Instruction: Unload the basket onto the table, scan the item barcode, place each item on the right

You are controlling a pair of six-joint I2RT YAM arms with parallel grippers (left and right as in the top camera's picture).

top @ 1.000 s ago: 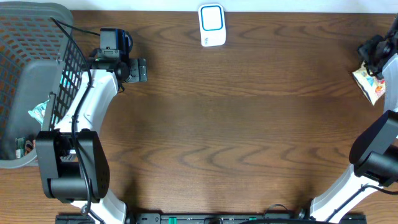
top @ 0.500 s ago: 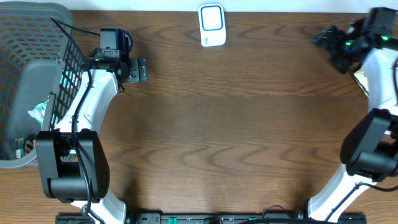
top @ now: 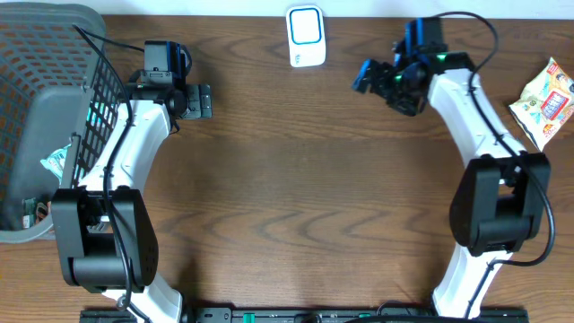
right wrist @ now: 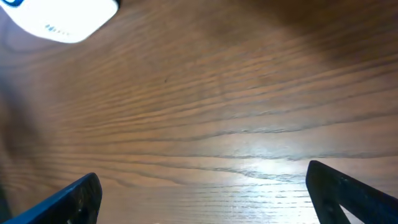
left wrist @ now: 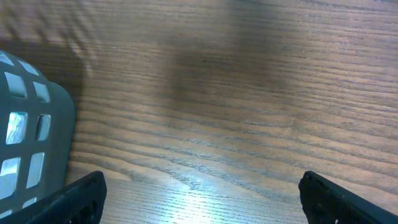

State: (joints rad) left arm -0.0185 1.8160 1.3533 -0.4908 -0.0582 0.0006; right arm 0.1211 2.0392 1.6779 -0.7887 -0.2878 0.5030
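Next, I reach my left gripper into the grey mesh basket and close it on the pale green packet (top: 56, 162) lying against the basket's inner side.
The item, a colourful snack packet (top: 545, 100), lies flat at the table's right edge with nothing touching it. A white barcode scanner (top: 306, 36) with a blue face stands at the back middle; its corner also shows in the right wrist view as the scanner (right wrist: 59, 15) at top left. My right gripper (top: 372, 82) hovers just right of the scanner, far from the packet, open and empty (right wrist: 205, 199). My left gripper (top: 202, 100) hangs beside the basket, open and empty (left wrist: 202, 199) over bare wood.
A grey mesh basket (top: 45, 117) with a few packets inside fills the left edge; its wall (left wrist: 28, 143) shows at the left of the left wrist view. The rest is brown wooden tabletop (top: 305, 197).
My right arm has swung left from the packet at the right edge to beside the scanner, its jaws spreading wider, leaving the packet lying uncovered on the table. The left arm has not moved.
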